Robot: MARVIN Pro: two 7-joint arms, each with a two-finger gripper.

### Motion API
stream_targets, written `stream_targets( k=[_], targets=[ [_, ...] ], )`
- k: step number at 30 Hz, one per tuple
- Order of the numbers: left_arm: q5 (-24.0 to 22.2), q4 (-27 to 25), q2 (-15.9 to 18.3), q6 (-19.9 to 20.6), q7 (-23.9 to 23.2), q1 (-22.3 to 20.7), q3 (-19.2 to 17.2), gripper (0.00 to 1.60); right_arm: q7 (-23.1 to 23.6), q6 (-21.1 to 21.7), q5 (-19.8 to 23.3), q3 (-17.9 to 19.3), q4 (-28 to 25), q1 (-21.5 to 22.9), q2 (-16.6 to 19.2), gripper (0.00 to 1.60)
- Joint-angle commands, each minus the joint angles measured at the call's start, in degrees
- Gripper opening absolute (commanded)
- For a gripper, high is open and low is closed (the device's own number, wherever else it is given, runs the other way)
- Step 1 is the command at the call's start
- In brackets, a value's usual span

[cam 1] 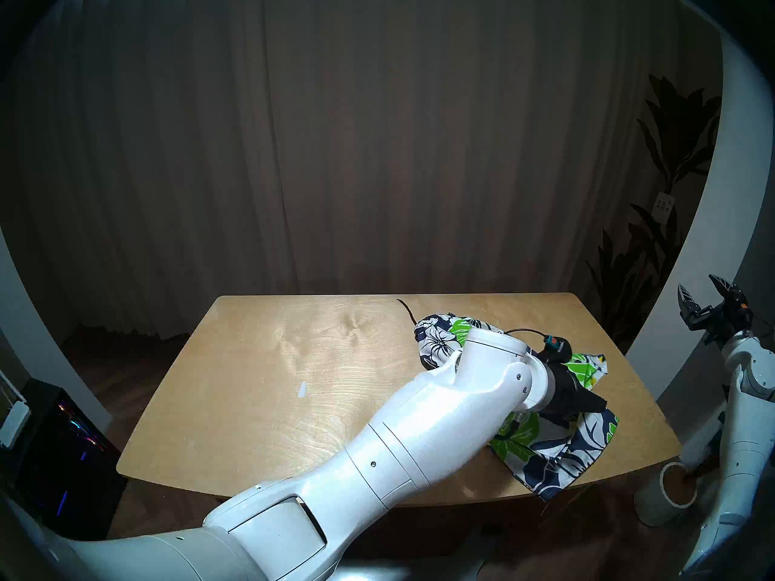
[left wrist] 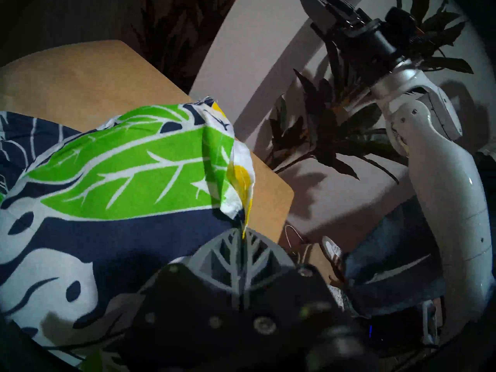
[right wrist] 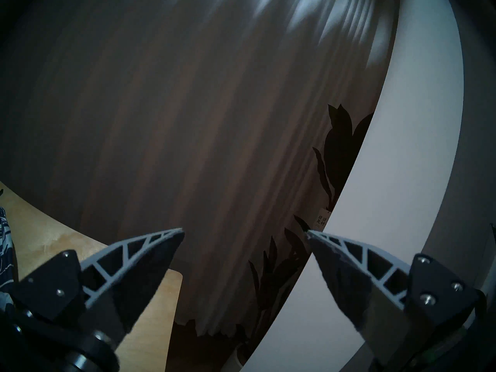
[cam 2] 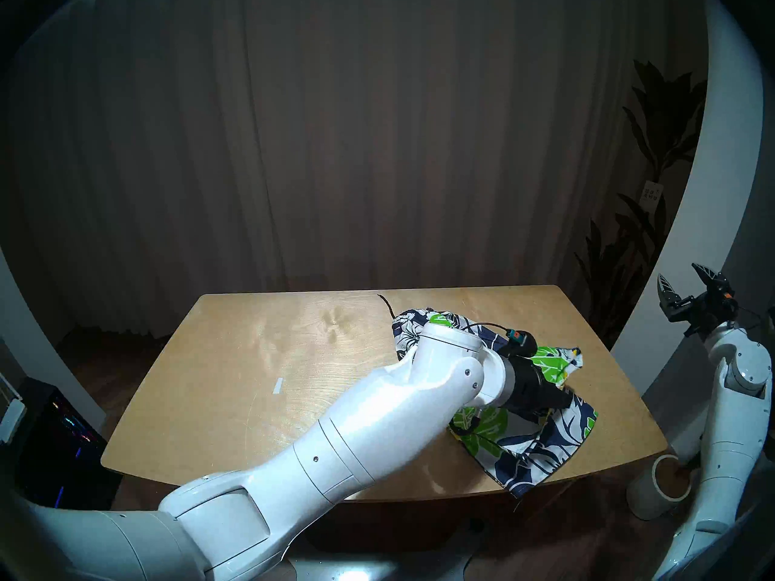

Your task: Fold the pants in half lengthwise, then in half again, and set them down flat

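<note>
Next, my left gripper releases the shorts' edge on the table (cam 1: 615, 421), near its front corner by the white pot.
The shorts (cam 1: 553, 454), navy with white and green leaves and yellow flowers, lie bunched on the right side of the wooden table (cam 1: 293, 379); one corner hangs over the front edge. They also show in the head right view (cam 2: 532, 450) and the left wrist view (left wrist: 120, 175). The black drawstring (cam 1: 407, 309) trails off their far end. My left gripper (cam 1: 604, 404) reaches across onto the shorts; in the left wrist view the left gripper (left wrist: 243, 230) is shut on a yellow-and-white edge of the cloth. My right gripper (cam 1: 700, 299) is open and empty, raised beside the table's right edge, as its wrist view (right wrist: 245, 234) shows.
A small white strip (cam 1: 302, 389) lies mid-table. A dark potted plant (cam 1: 654, 253) in a white pot (cam 1: 658, 500) stands right of the table, by my right arm. A black computer case (cam 1: 63, 442) stands on the floor at the left. A curtain hangs behind.
</note>
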Motion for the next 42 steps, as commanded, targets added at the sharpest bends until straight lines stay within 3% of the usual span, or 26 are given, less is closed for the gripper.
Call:
stream_targets(
  k=[1, 2, 3, 6, 7, 8, 17, 25, 26, 27, 28, 29, 36, 42],
  targets=[
    [-0.8, 0.84, -2.17, -0.27, -2.58, -2.03, 0.37, 0.03, 1.54, -3.78, 0.84, -1.75, 1.92, 3.99, 2.99, 1.6],
    [-0.75, 1.29, -2.25, -0.46, -2.68, -2.23, 0.38, 0.33, 1.67, -4.03, 0.92, -1.98, 2.19, 4.24, 3.01, 1.6],
    [-0.7, 2.01, -2.66, -0.6, -2.2, -2.24, 0.19, 0.5, 1.74, -4.31, 0.93, -2.26, 2.33, 4.47, 2.99, 1.6],
    [-0.64, 3.66, -3.52, -1.18, -1.88, -2.54, 0.02, 0.53, 1.91, -4.78, 0.94, -2.72, 2.53, 4.85, 2.94, 1.6],
    [-0.77, 5.56, -4.66, -1.75, -1.7, -2.93, -0.25, 0.43, 2.03, -5.07, 0.89, -3.1, 2.59, 5.12, 2.88, 1.6],
    [-1.05, 6.68, -5.41, -1.92, -1.39, -3.06, -0.54, 0.0, 1.99, -5.07, 0.83, -3.33, 2.45, 5.25, 2.79, 1.6],
    [-3.03, 12.34, -6.97, -2.29, -3.7, -4.94, 1.42, 0.0, 0.82, -5.03, -0.09, -4.98, 2.49, 7.46, 3.27, 1.6],
    [-4.98, 11.43, -6.69, -1.29, -5.35, -4.6, 3.18, 0.03, -0.76, -5.14, -0.9, -6.69, 3.24, 9.42, 3.7, 1.6],
    [-4.86, 11.1, -6.67, -1.19, -5.29, -4.59, 3.41, 0.16, -0.91, -5.08, -1.03, -7.11, 3.33, 9.82, 3.75, 1.6],
    [-5.0, 10.94, -6.66, -1.18, -5.29, -4.54, 3.51, 0.73, -0.94, -5.1, -1.13, -7.48, 3.47, 10.14, 3.85, 1.6],
    [-4.95, 10.76, -6.61, -1.24, -5.11, -4.54, 3.65, 1.09, -1.06, -5.01, -1.26, -7.86, 3.4, 10.43, 3.79, 1.6],
    [-5.03, 10.61, -6.61, -1.21, -4.57, -4.5, 3.74, 1.6, -1.28, -4.97, -1.41, -8.19, 3.42, 10.71, 3.73, 1.6],
    [-5.59, 12.02, -7.18, -1.88, -2.66, -4.73, 2.49, 1.6, -1.95, -4.53, -1.88, -9.12, 2.83, 11.22, 3.24, 1.6],
    [-5.75, 9.0, -6.36, -2.2, -1.26, -4.31, 0.99, 1.6, -2.42, -1.31, -3.14, -10.09, 1.63, 10.22, 3.18, 1.6]
  ],
)
